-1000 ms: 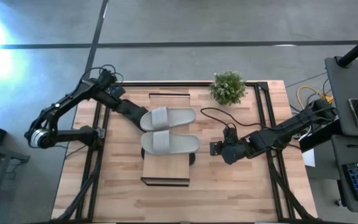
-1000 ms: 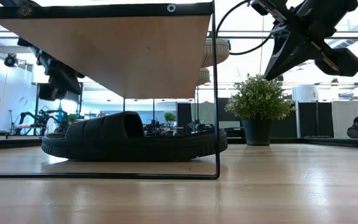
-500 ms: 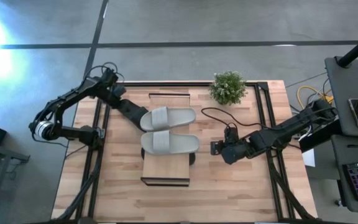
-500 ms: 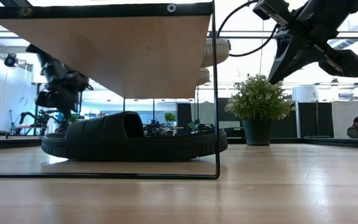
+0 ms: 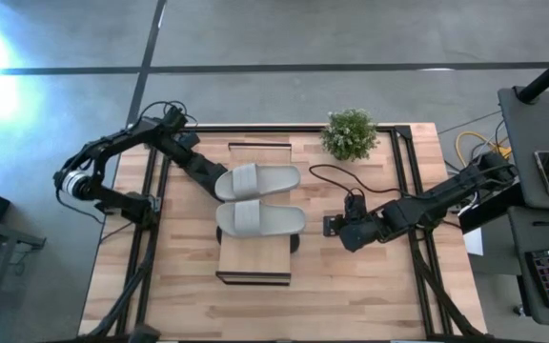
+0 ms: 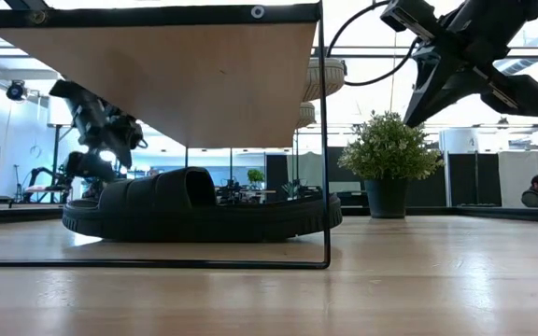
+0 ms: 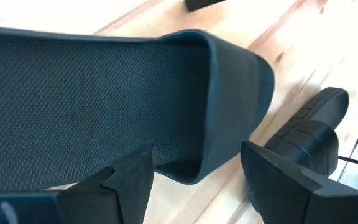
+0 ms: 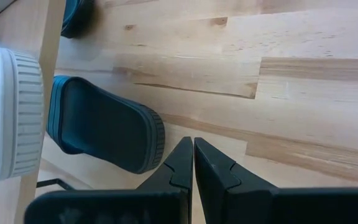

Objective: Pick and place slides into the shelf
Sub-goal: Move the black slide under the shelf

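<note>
The far black slide slants into the shelf; next my left gripper grabs its strap (image 7: 230, 109), pulls it clear and lays it straighter first.
Two light grey slides (image 5: 258, 179) (image 5: 260, 218) lie side by side on the shelf's plank top (image 5: 255, 262). Under the shelf a black slide (image 6: 194, 210) rests sole down on the table. In the left wrist view another black slide (image 7: 229, 93) reaches between the fingers of my open left gripper (image 7: 194, 180). A second black slide (image 7: 316, 124) lies just beyond. My left gripper (image 6: 101, 140) comes in at the shelf's left side. My right gripper (image 5: 330, 227) hangs shut over bare table right of the shelf. A black slide's end (image 8: 104, 130) lies ahead of it.
A potted plant (image 5: 350, 133) stands at the table's far edge, right of the shelf. The shelf's thin dark frame (image 6: 325, 140) rises at its end. Dark rails (image 5: 403, 181) run along the table's sides. A person (image 6: 537, 189) sits far off in the room.
My left gripper has sunk toward the table at the shelf's left side, next to the black slide. In the low view its fingers now stand farther apart than before. The arm's elbow has swung toward the table's far edge. The slides have stayed in place.
</note>
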